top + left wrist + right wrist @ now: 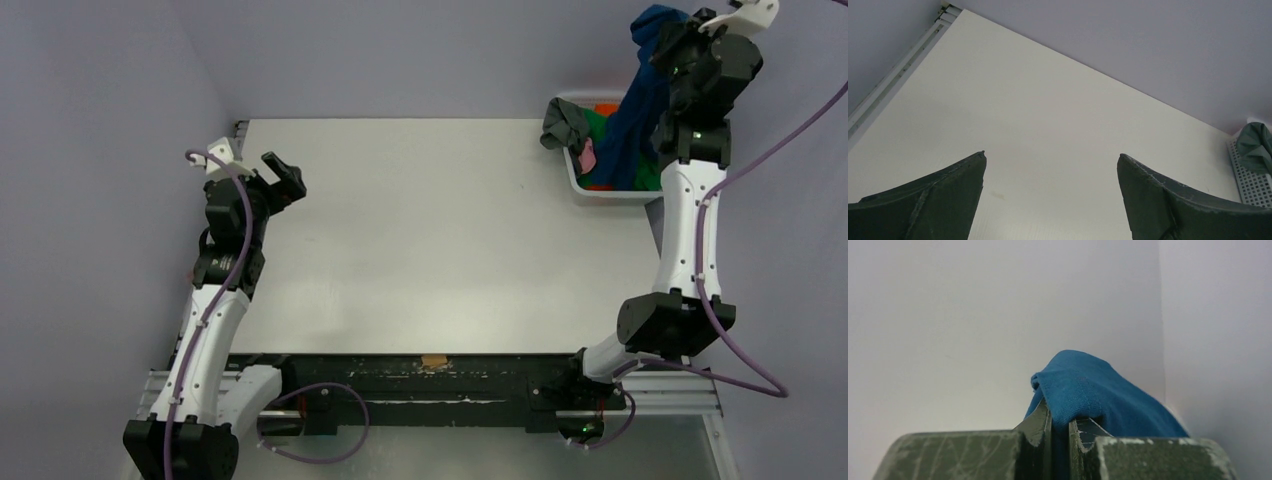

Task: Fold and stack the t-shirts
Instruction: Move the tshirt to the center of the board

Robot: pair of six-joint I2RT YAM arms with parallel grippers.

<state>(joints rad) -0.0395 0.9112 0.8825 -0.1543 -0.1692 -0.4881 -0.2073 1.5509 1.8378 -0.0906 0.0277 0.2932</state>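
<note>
Next, my right gripper releases the blue t-shirt across the bare middle of the white table (442,244), clear of the basket.
My right gripper (668,40) is raised high above the back right corner, shut on a fold of the blue t-shirt (632,110). The cloth hangs from it down into the white basket (610,195). In the right wrist view the blue t-shirt (1088,390) bulges out over the closed fingertips (1040,420). A grey t-shirt (562,122) droops over the basket's left rim, with green, orange and pink ones beneath the blue cloth. My left gripper (285,175) hovers open over the table's left side, holding nothing; its fingers (953,195) stand wide apart.
The white table (430,230) runs from the left rail to the basket. Grey walls close in at the back and both sides. In the left wrist view the basket's mesh wall (1253,182) and the grey t-shirt (1255,145) show at far right.
</note>
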